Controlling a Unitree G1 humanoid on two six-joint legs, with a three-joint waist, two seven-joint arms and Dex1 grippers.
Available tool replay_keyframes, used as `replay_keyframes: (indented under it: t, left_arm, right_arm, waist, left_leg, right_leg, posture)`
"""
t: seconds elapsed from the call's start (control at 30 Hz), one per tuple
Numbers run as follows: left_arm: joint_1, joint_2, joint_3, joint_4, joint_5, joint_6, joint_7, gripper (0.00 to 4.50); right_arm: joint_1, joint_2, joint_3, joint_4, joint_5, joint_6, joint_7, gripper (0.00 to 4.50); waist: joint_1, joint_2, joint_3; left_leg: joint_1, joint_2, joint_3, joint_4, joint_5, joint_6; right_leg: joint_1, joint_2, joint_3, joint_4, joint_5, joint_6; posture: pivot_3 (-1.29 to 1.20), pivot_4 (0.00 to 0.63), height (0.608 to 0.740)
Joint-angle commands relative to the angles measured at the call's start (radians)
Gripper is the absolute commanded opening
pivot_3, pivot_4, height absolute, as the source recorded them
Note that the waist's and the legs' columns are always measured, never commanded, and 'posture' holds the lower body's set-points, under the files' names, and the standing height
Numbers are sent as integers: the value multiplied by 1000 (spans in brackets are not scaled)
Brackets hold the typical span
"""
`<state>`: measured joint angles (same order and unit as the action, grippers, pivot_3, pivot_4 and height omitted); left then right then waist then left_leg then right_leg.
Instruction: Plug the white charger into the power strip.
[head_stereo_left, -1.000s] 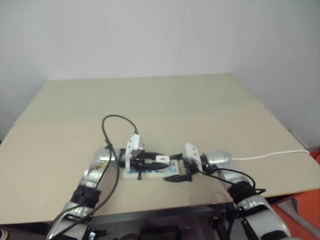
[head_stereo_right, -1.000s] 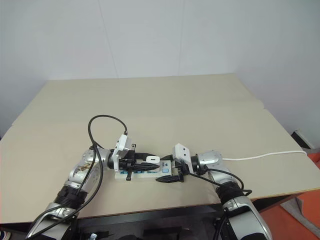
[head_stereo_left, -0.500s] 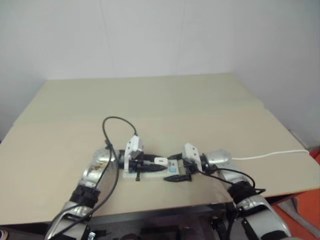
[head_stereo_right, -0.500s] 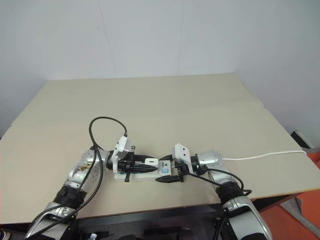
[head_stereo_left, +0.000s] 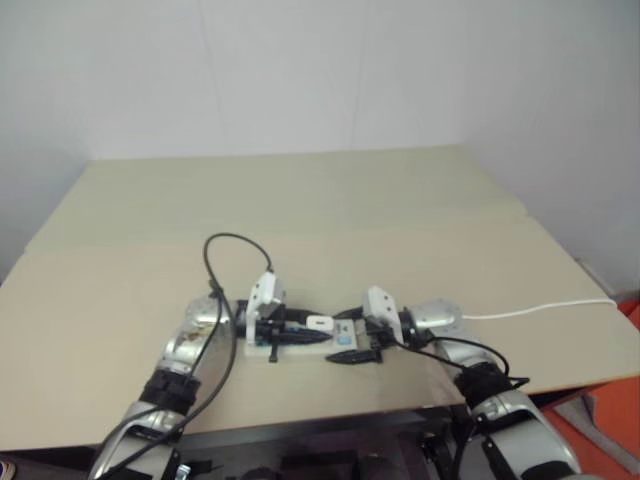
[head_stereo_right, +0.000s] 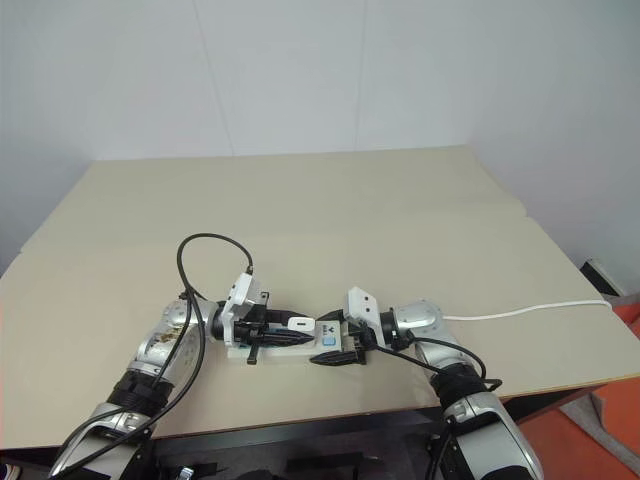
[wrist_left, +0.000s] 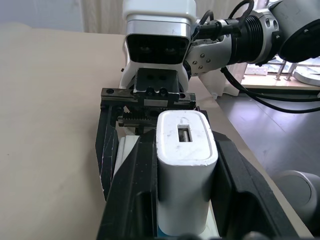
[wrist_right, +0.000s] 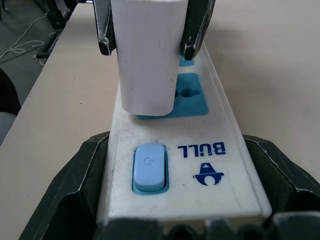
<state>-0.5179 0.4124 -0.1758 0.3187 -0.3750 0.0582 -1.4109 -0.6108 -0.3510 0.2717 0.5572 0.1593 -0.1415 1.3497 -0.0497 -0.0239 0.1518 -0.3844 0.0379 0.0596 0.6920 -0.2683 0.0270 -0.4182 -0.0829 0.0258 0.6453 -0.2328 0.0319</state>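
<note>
I should push the white charger down with my left gripper into the power strip's socket (head_stereo_left: 320, 334) (wrist_left: 183, 227) next to the blue switch; it isn't seated yet, so it's too early to let go.
The power strip (wrist_right: 215, 165) lies on the table near its front edge, a long white bar with blue sockets and a blue switch on its end panel. The white charger (wrist_left: 185, 150) is held upright over the socket next to that panel, its base not yet down against the blue face, its prongs hidden from view. My left gripper (head_stereo_right: 296, 328) reaches in level from the left and is shut on the charger, one black finger on each side. My right gripper (wrist_right: 177, 145) comes from the right and is shut on the strip's panel end, its fingers against both long sides.
The strip's thin white cable (head_stereo_right: 530, 310) runs off to the right over the tan table (head_stereo_right: 300, 200). The table's front edge lies just below the strip. A white wall stands behind the table.
My left wrist has dipped a little, and the charger stays over the same socket. The right gripper and the strip have not moved.
</note>
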Motion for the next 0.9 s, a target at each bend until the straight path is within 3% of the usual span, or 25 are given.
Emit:
replay_keyframes:
  t: [0.03, 0.9]
  left_arm:
    - [30, 47, -6, 42, 70, -56, 6, 1017]
    - [71, 55, -16, 124, 89, -40, 32, 1017]
  right_arm:
    - [21, -6, 34, 10, -48, 11, -4, 3444]
    - [17, -25, 42, 5, -41, 14, 15, 3444]
  waist:
    - [0, 0, 0]
    - [2, -1, -11]
  left_leg:
    - [0, 0, 0, 0, 0, 0]
    - [3, 6, 5, -1, -2, 0]
  right_leg:
    - [0, 0, 0, 0, 0, 0]
    - [1, 6, 5, -3, 1, -2]
  posture:
    - [0, 150, 740]
    - [0, 150, 740]
